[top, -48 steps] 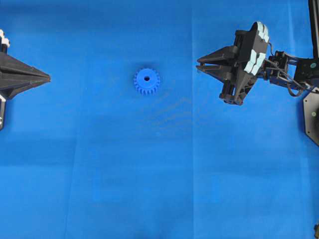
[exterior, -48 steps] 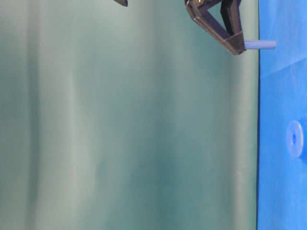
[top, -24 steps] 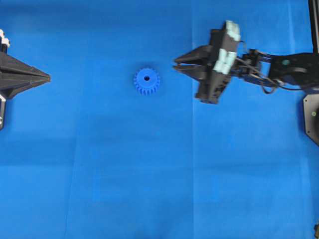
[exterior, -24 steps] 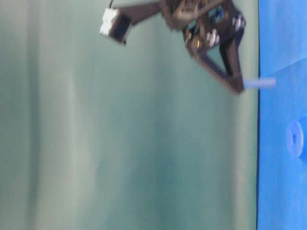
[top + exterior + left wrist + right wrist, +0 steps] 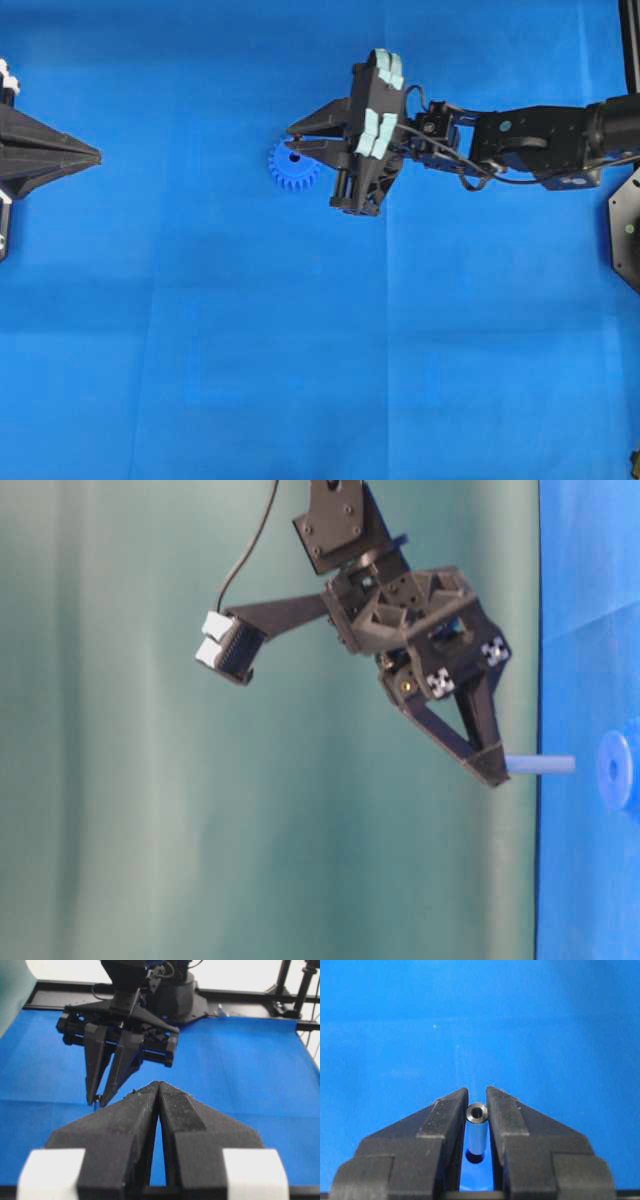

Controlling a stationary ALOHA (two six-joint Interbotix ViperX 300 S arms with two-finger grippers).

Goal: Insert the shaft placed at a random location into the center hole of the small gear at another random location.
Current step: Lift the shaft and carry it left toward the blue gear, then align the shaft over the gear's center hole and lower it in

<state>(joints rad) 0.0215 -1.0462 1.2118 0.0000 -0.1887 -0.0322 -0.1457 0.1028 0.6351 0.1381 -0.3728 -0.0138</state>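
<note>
Next, my right gripper releases the shaft standing upright in the dark center hole of the small blue gear [image 5: 294, 157] [image 5: 475, 1156].
The small gear [image 5: 291, 176] lies flat on the blue cloth, and its hub and center hole are visible under my right gripper [image 5: 291, 137]. That gripper is shut on the shaft [image 5: 477, 1132], a short silvery pin held upright between its fingertips. In the table-level view the shaft [image 5: 541, 765] points at the gear [image 5: 614, 770], with a small gap between the pin's end and the hub. My left gripper [image 5: 97, 155] is shut and empty at the far left, well away from the gear. It also shows in the left wrist view [image 5: 158, 1084].
Blue cloth [image 5: 300, 350] covers the whole table. The right arm [image 5: 530, 135] stretches in from the right edge. A black mount [image 5: 625, 225] stands at the right edge.
My right gripper has moved left with the shaft, from well right of the gear to directly over it. The left gripper has not moved.
</note>
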